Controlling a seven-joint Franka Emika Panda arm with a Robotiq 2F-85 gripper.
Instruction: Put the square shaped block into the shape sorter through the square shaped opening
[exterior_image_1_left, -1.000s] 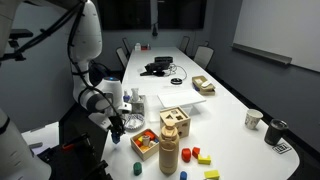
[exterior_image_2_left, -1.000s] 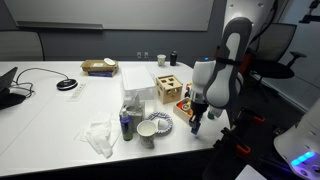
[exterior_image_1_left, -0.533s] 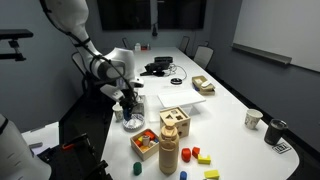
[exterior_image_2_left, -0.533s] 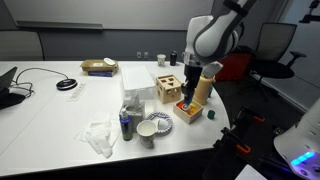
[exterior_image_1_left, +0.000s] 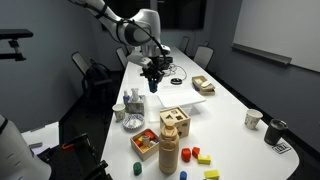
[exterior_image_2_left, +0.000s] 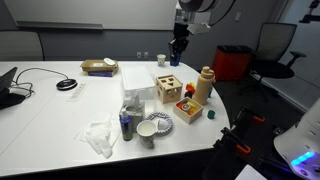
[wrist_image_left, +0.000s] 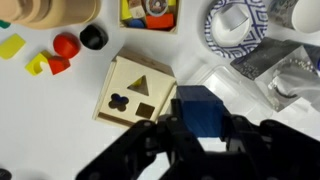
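My gripper will let the blue square block go in the square hole (exterior_image_1_left: 178, 109) (wrist_image_left: 144, 110) next to the clover hole on the shape sorter.
The shape sorter (exterior_image_1_left: 175, 121) (exterior_image_2_left: 168, 87) (wrist_image_left: 138, 91) is a pale wooden cube box with dark triangle, clover and square holes in its top. My gripper (wrist_image_left: 202, 112) (exterior_image_1_left: 152, 82) (exterior_image_2_left: 177, 54) is shut on a dark blue square block (wrist_image_left: 200, 107) and hangs high above the table. In the wrist view the block sits just right of the sorter's top. In both exterior views the gripper is well above the sorter, and the dark blue block is plain to see in it.
A wooden tray of coloured blocks (exterior_image_1_left: 146, 143) (exterior_image_2_left: 187, 108) (wrist_image_left: 148, 12) and a tall tan drink bottle (exterior_image_1_left: 169, 154) (exterior_image_2_left: 204, 85) stand beside the sorter. Loose coloured blocks (exterior_image_1_left: 200, 155) (wrist_image_left: 58, 55), a patterned bowl (exterior_image_2_left: 155, 125) (wrist_image_left: 237, 24), cups and crumpled tissues (wrist_image_left: 285, 75) lie around.
The arm has swung up from low at the table's edge to high over the table, carrying the gripper toward the sorter.
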